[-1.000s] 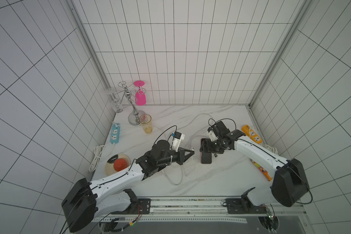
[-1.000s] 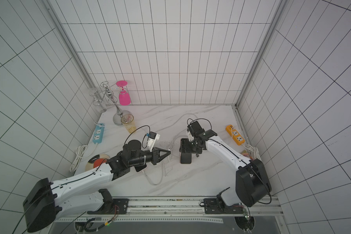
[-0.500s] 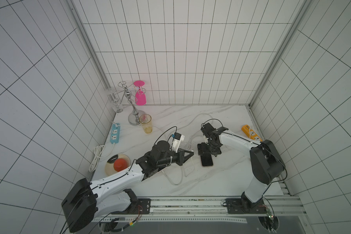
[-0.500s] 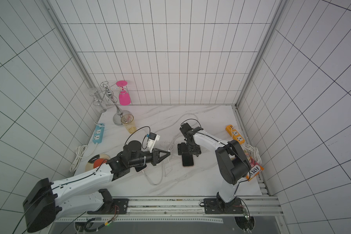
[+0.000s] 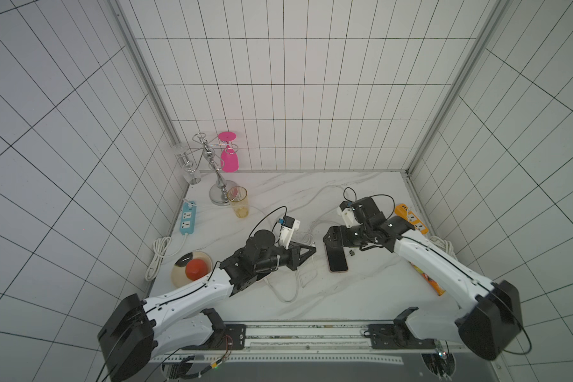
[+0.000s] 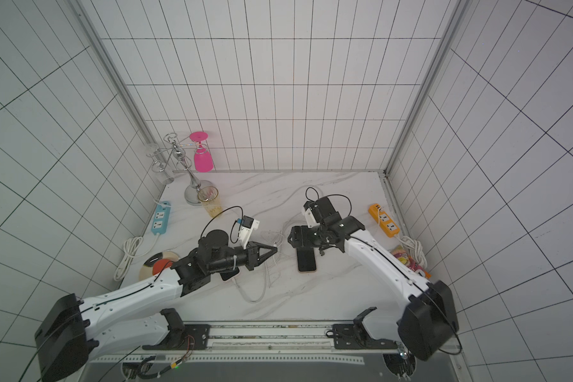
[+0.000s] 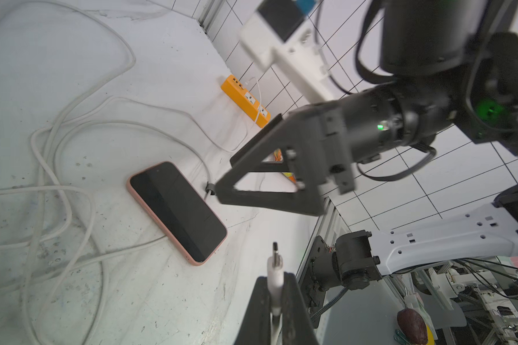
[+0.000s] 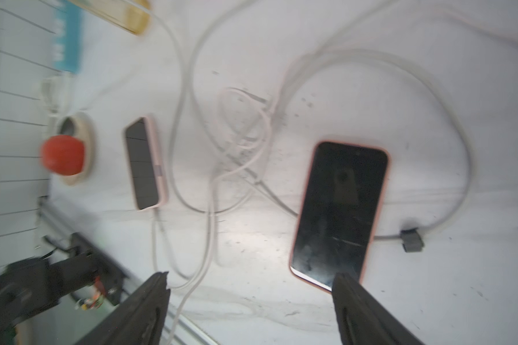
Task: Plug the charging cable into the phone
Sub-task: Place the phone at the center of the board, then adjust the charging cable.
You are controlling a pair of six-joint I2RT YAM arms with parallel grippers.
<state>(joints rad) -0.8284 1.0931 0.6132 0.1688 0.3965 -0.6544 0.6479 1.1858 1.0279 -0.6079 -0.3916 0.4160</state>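
Note:
The white plug sticks far out from my left gripper's fingers, so my right gripper needs to hold it while my left gripper grips it again nearer the metal tip (image 7: 275, 248).
The phone (image 5: 337, 263) (image 6: 306, 260), dark-screened in a salmon case, lies flat on the marble table. My left gripper (image 7: 275, 279) (image 5: 313, 249) is shut on the white plug of the charging cable (image 7: 274, 267); its metal tip sticks out past the fingertips and points toward the phone (image 7: 177, 210) from a short distance to its left. My right gripper (image 8: 250, 276) (image 5: 329, 236) hovers open over the phone's far end, with nothing between its fingers. In the right wrist view one fingertip (image 8: 346, 283) overlaps a corner of the phone (image 8: 340, 215).
Loose white cables (image 5: 295, 277) tangle between the arms. A second phone (image 8: 145, 164) lies under the left arm. A plate with a red object (image 5: 192, 269), a blue power strip (image 5: 187, 220), an amber glass (image 5: 238, 201) and a glass rack (image 5: 219, 185) stand left; an orange power strip (image 5: 411, 218) lies right.
The right arm has risen a little over the phone and its gripper now hangs open above the phone's far end. The phone sits slightly nearer the front. The left arm has held still.

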